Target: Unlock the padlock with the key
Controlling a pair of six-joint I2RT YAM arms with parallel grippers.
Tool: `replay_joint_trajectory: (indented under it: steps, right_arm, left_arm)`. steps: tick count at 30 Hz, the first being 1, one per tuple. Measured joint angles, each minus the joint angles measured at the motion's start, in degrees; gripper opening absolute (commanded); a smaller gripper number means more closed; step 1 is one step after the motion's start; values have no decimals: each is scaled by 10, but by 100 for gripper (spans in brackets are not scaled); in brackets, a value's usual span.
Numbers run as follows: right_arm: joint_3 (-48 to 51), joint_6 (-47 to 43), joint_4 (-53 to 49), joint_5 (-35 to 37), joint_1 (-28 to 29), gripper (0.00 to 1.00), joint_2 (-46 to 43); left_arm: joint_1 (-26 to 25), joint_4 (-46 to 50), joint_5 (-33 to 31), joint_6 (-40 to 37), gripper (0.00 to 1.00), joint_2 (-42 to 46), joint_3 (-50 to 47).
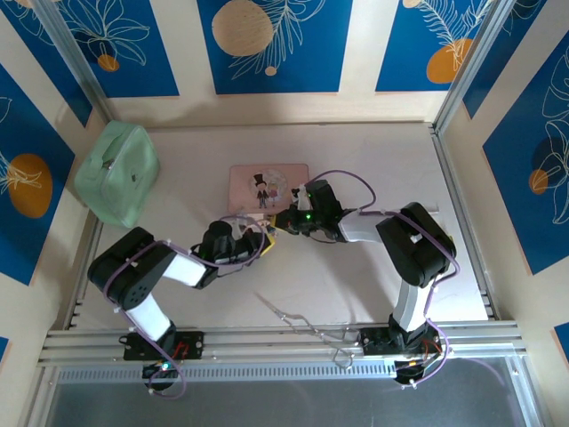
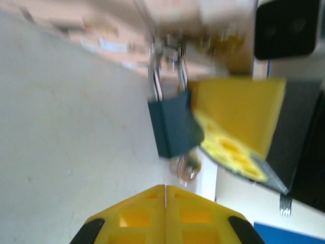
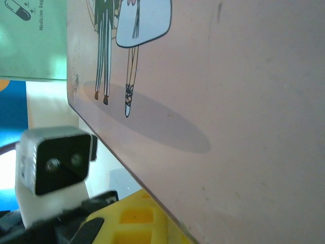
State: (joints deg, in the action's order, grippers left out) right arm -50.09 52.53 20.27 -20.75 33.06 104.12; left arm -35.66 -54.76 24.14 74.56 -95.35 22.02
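Note:
The robot's left fingers are shut below the padlock, clear of the key, so next the left gripper opens and takes the key's round head (image 2: 188, 168) before turning it.
The small blue padlock (image 2: 175, 127) hangs by its silvery shackle (image 2: 167, 66) at the front edge of the pink picture box (image 1: 268, 187). A silvery key (image 2: 189, 168) sticks out under the padlock's body. My left gripper (image 2: 165, 189) is shut just below the key, and I see nothing between its tips. One yellow finger (image 2: 233, 127) of my right gripper (image 1: 286, 221) lies against the padlock's right side; its other finger is hidden. In the right wrist view the pink box (image 3: 228, 101) lies close over the jaws, with one yellow finger (image 3: 134, 221) showing beneath it.
A mint green bag (image 1: 117, 172) lies at the back left. A thin silvery wire-like tool (image 1: 293, 316) rests on the table near the front rail. The two grippers (image 1: 265, 238) meet just in front of the pink box. The right wrist camera (image 2: 284, 28) is close by.

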Motion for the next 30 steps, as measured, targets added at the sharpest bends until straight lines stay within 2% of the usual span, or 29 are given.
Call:
replay_joint_trajectory:
  steps: [2,4,8,11,15,17,20,30]
  right_arm:
    - [6,5,13,2,1,0,0]
    - [12,12,28,7,2,0,0]
    - [29,33,51,30,9,0,-8]
    - [49,52,59,55,17,0,-25]
    - [72,82,63,94,33,0,-48]
    - [78,99,68,116,42,0,-54]
    - [78,120,72,142,54,0,-54]
    - [57,171,72,199,92,0,-42]
  left_arm:
    - [-2,3,10,-3,36,0,0]
    - [-2,5,14,-2,45,0,0]
    - [8,9,13,3,49,16,-3]
    - [16,40,4,-3,52,61,-3]
    - [17,96,-13,-25,51,139,-2]
    - [17,125,-23,-35,43,175,-3]
    - [16,146,-39,-45,39,206,-12]
    - [3,131,-65,-20,33,177,-44]
